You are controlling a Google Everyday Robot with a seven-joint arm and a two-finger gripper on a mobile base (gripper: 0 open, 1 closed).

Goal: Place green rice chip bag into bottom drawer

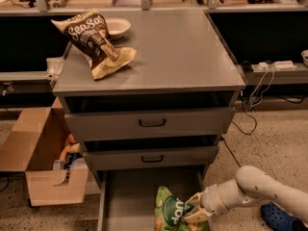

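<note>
My gripper is to let go of the green rice chip bag midway (pixel 152 203) between the sides of the open bottom drawer.
The green rice chip bag (pixel 172 211) is bright green with white lettering and hangs from my gripper above the open bottom drawer (pixel 126 196), over its right front part. My gripper (pixel 195 209) comes in from the right on a white arm and is shut on the bag's right edge, still well above the drawer floor. The bottom drawer is pulled out below the two upper drawers with black handles. The bag's lower end is cut off by the frame edge.
A brown-and-cream Sea Salt bag (pixel 96 40) and a white bowl (pixel 117 27) sit on the cabinet top. An open cardboard box (pixel 41 162) stands left of the cabinet. A blue shoe (pixel 281 218) lies on the floor at the right. Cables hang at the right.
</note>
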